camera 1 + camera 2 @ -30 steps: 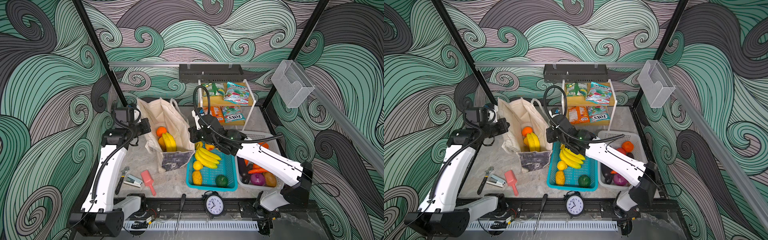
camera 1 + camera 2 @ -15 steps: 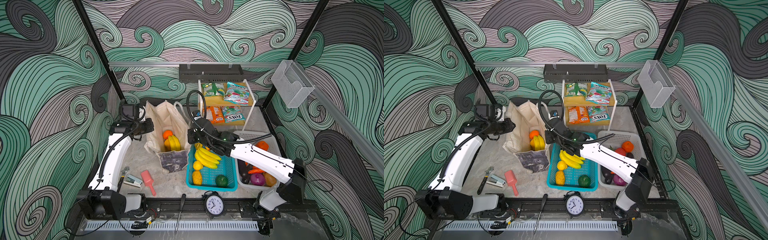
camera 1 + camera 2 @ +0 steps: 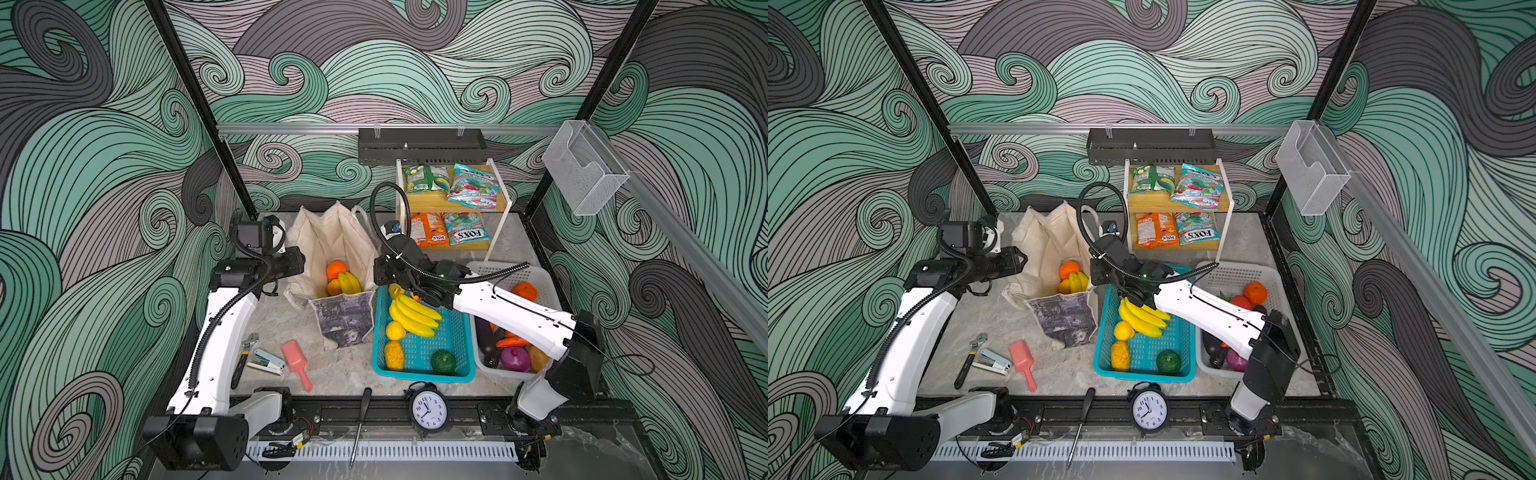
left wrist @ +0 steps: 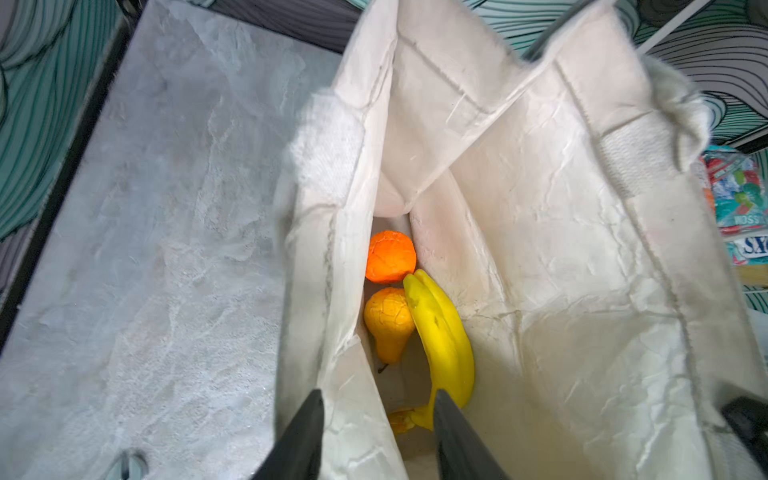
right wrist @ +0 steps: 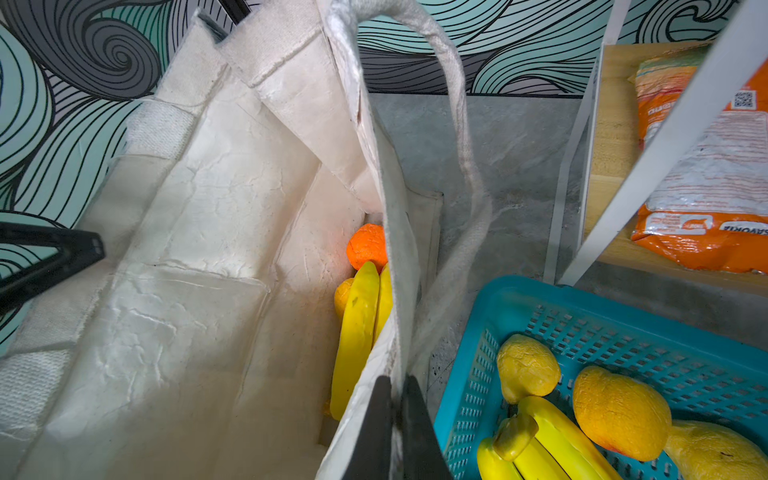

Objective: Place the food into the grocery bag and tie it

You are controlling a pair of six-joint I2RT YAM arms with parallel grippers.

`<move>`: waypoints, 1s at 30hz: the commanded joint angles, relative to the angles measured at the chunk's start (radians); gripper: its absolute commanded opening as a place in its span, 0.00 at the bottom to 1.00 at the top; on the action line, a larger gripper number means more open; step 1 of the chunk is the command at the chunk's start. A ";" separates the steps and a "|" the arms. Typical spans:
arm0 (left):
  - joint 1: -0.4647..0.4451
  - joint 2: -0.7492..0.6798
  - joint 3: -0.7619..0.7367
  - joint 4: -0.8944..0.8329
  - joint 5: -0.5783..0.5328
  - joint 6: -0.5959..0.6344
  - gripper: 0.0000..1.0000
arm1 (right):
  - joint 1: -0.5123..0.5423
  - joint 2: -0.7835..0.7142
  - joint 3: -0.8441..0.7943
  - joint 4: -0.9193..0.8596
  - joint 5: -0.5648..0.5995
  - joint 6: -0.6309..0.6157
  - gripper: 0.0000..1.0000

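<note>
I will back my left gripper off and close it on that side's rim point(image 4: 289, 344), as the grocery bag's side flares out under my left gripper's open fingers.
The beige grocery bag point(image 3: 332, 241) stands open at the back of the table. At its bottom lie an orange point(image 4: 390, 257), a yellow-orange fruit point(image 4: 388, 322) and bananas point(image 4: 442, 336). My left gripper point(image 4: 378, 415) is open and straddles the bag's left wall, one finger outside and one inside; in a top view the left gripper point(image 3: 301, 262) is at that rim. My right gripper point(image 5: 397, 399) is shut on the bag's right wall rim, next to the teal basket point(image 5: 469, 374). A cream handle point(image 5: 461, 124) loops loose beside it.
The teal basket point(image 3: 415, 377) holds bananas point(image 3: 413, 316) and other fruit. A white basket point(image 3: 498, 274) with more produce stands to its right. Snack packets point(image 3: 428, 178) lie on the back shelf. A pink scoop point(image 3: 295, 361), stapler, wrench, screwdriver and clock point(image 3: 429, 409) lie near the front.
My left gripper was shut on the bag's left rim and now stands open around it. Both arms have shifted a little, and the bag's mouth is narrower than before.
</note>
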 commanded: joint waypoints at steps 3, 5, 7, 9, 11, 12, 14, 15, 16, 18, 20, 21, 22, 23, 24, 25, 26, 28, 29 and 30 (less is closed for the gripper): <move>0.008 0.036 -0.004 -0.020 -0.081 0.019 0.51 | -0.004 -0.027 -0.022 0.044 -0.024 -0.009 0.00; 0.021 0.007 0.001 -0.029 -0.095 0.002 0.57 | -0.005 -0.032 -0.033 0.076 -0.024 -0.012 0.00; 0.030 -0.047 -0.019 0.019 -0.043 -0.004 0.64 | -0.007 -0.030 -0.034 0.078 -0.022 -0.013 0.00; 0.031 -0.118 -0.077 0.127 0.002 -0.018 0.71 | -0.010 -0.024 -0.032 0.073 -0.029 -0.014 0.00; 0.033 -0.189 -0.129 0.199 -0.027 -0.024 0.72 | -0.013 -0.024 -0.037 0.073 -0.033 -0.014 0.00; 0.035 -0.205 -0.139 0.200 -0.068 -0.025 0.72 | -0.014 -0.026 -0.040 0.073 -0.033 -0.014 0.00; 0.041 -0.187 -0.125 0.135 -0.199 -0.041 0.75 | -0.019 -0.033 -0.055 0.080 -0.035 -0.012 0.00; 0.049 -0.165 -0.118 0.107 -0.218 -0.048 0.76 | -0.021 -0.038 -0.060 0.083 -0.035 -0.011 0.00; 0.060 -0.133 -0.117 0.087 -0.207 -0.065 0.76 | -0.023 -0.041 -0.065 0.088 -0.036 -0.010 0.00; 0.077 -0.088 -0.127 0.078 -0.125 -0.094 0.76 | -0.025 -0.045 -0.071 0.093 -0.040 -0.008 0.00; 0.082 -0.066 -0.135 0.088 -0.055 -0.107 0.76 | -0.026 -0.045 -0.073 0.094 -0.047 -0.009 0.00; 0.083 -0.066 -0.138 0.100 -0.035 -0.107 0.75 | -0.026 -0.045 -0.075 0.096 -0.050 -0.009 0.00; 0.084 -0.068 -0.144 0.116 -0.009 -0.108 0.73 | -0.026 -0.047 -0.079 0.098 -0.051 -0.007 0.00; 0.085 -0.073 -0.152 0.135 0.023 -0.108 0.68 | -0.027 -0.048 -0.084 0.101 -0.053 -0.005 0.00; 0.086 -0.077 -0.160 0.151 0.050 -0.107 0.60 | -0.027 -0.050 -0.087 0.107 -0.056 -0.004 0.00; 0.086 -0.082 -0.170 0.166 0.072 -0.109 0.45 | -0.026 -0.050 -0.094 0.112 -0.058 -0.004 0.00; 0.086 -0.085 -0.174 0.173 0.082 -0.110 0.32 | -0.026 -0.050 -0.097 0.115 -0.059 -0.003 0.00; 0.086 -0.087 -0.173 0.169 0.083 -0.107 0.05 | -0.026 -0.050 -0.097 0.113 -0.065 -0.003 0.00; 0.086 -0.090 -0.171 0.169 0.084 -0.102 0.00 | -0.026 -0.050 -0.098 0.113 -0.069 -0.004 0.00; 0.087 -0.095 -0.169 0.167 0.085 -0.100 0.00 | -0.027 -0.050 -0.098 0.113 -0.072 -0.006 0.00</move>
